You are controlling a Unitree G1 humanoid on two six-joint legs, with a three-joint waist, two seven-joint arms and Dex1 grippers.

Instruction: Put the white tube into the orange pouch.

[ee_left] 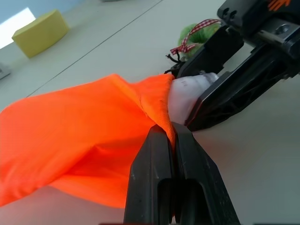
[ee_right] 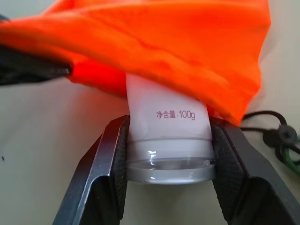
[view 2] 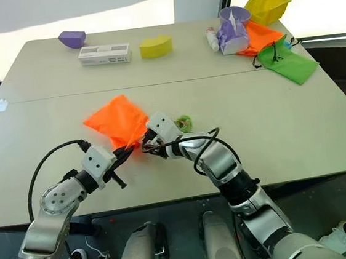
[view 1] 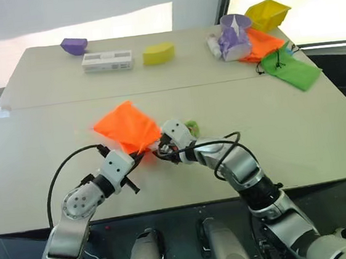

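Next, my right gripper releases the white tube just inside the opening of the orange pouch (view 1: 137,137) (ee_right: 171,61), under the raised fabric.
The orange pouch (view 1: 126,127) lies on the table near the front, its mouth turned toward me. My left gripper (ee_left: 169,136) is shut on the rim of that mouth and holds it up. My right gripper (ee_right: 168,154) is shut on the white tube (ee_right: 165,126) near its cap end. The tube's other end is inside the pouch's (ee_right: 154,42) opening, hidden by the orange fabric. A green fuzzy toy with a checked ribbon (view 1: 191,127) rests on the table just beyond my right gripper (view 1: 161,149), with the pouch's black cord (ee_right: 269,124) beside it.
Along the far edge stand a purple block (view 1: 74,45), a long white box (view 1: 107,61) and a yellow block (view 1: 158,53). At the far right sit a purple cup (view 1: 235,35), a yellow tray (view 1: 267,13), another orange cloth (view 1: 262,43) and a green pouch (view 1: 290,69).
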